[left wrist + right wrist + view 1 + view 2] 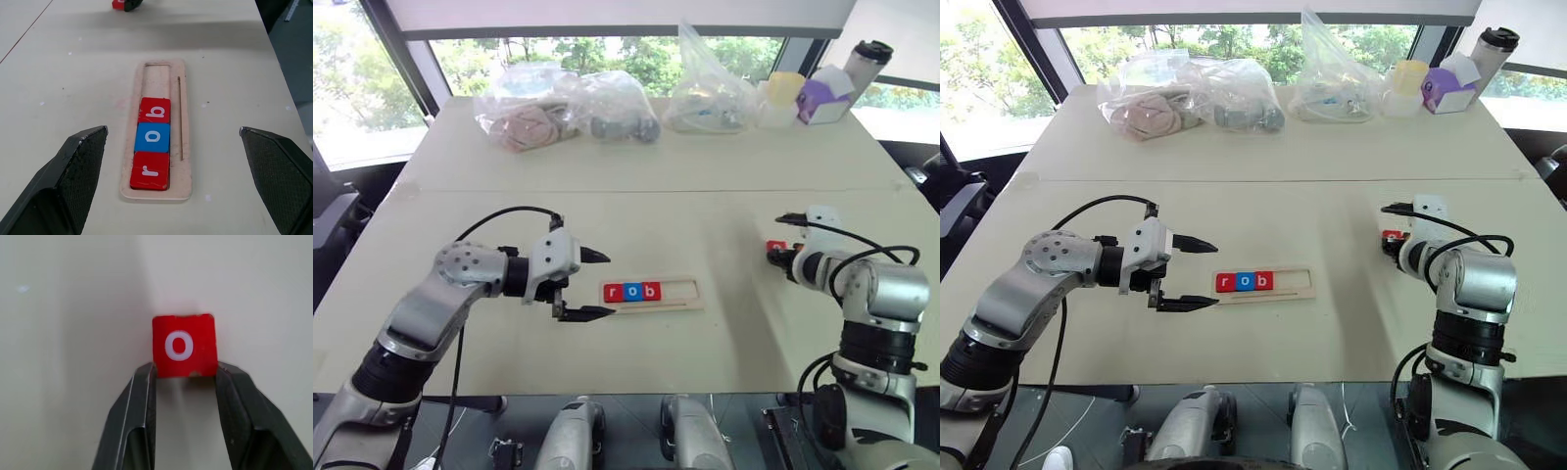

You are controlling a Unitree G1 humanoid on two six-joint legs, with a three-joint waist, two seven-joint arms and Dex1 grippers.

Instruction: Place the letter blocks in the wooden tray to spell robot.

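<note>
Next, I set the red o block down and grip its other sides (184, 316), because my right gripper's fingers cover the side of the block that has to sit against the b in the tray.
The wooden tray (690, 294) lies in the middle of the table, with a red r block (150, 170), a blue o block (152, 137) and a red b block (155, 109) filling its left end. Just left of the tray hangs my left gripper (598, 285), open wide and holding nothing. At the right of the table my right gripper (185, 369) is shut on a red o block (184, 344), pinching its near edge just above the table. That block (775, 246) shows as a red patch at the right fingertips.
Clear plastic bags (566, 110) of items lie along the far edge. A yellow cup (784, 90), a purple box (824, 99) and a tumbler (867, 59) stand at the far right. The table edge is just right of my right arm.
</note>
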